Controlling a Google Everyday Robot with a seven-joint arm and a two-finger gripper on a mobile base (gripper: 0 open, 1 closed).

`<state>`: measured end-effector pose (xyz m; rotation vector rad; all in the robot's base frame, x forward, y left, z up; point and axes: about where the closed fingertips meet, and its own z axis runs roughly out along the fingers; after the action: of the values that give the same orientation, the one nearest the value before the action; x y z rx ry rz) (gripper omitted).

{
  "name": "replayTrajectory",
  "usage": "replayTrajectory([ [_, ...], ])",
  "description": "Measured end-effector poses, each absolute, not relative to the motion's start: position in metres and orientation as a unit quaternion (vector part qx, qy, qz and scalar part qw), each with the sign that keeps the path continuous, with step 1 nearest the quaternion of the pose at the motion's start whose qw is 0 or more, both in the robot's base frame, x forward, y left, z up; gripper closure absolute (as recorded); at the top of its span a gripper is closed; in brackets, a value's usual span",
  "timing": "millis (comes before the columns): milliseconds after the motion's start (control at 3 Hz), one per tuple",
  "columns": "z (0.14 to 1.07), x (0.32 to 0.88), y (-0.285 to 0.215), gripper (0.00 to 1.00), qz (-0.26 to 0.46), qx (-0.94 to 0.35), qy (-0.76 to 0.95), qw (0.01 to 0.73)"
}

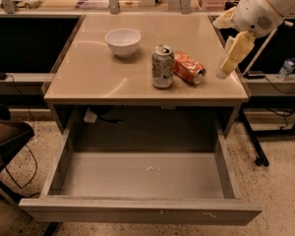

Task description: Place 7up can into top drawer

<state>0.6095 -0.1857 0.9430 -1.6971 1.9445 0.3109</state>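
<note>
The upright 7up can (163, 69) beside the orange-red can will be gripped around its middle.
The 7up can (162, 66), silver-grey with pale green markings, stands upright on the beige table (103, 82) near its front edge. An orange-red dented can (189, 67) lies on its side just right of it, touching or nearly so. The top drawer (137, 213) is pulled wide open below the table and its grey floor is bare. My gripper (227, 63) hangs above the table's right edge, about a can's width right of the orange can, holding nothing.
A white bowl (123, 42) sits at the table's back left. A dark chair (5, 132) stands at the left. A water bottle (287, 69) lies on a shelf at the far right. A black stand leg (253, 141) is beside the drawer's right.
</note>
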Motion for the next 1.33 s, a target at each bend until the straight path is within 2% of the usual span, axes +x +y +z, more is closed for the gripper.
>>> replayTrajectory([
  [333,0.962,0.605,-0.169,0.00,0.199,-0.657,0.626,0.369],
  [667,1.006,0.574,-0.128,0.00,0.289,-0.685,0.497,0.448],
  [1000,1.030,0.565,-0.107,0.00,0.323,-0.677,0.460,0.476],
  [1333,0.993,0.587,-0.101,0.00,0.309,-0.670,0.486,0.468],
])
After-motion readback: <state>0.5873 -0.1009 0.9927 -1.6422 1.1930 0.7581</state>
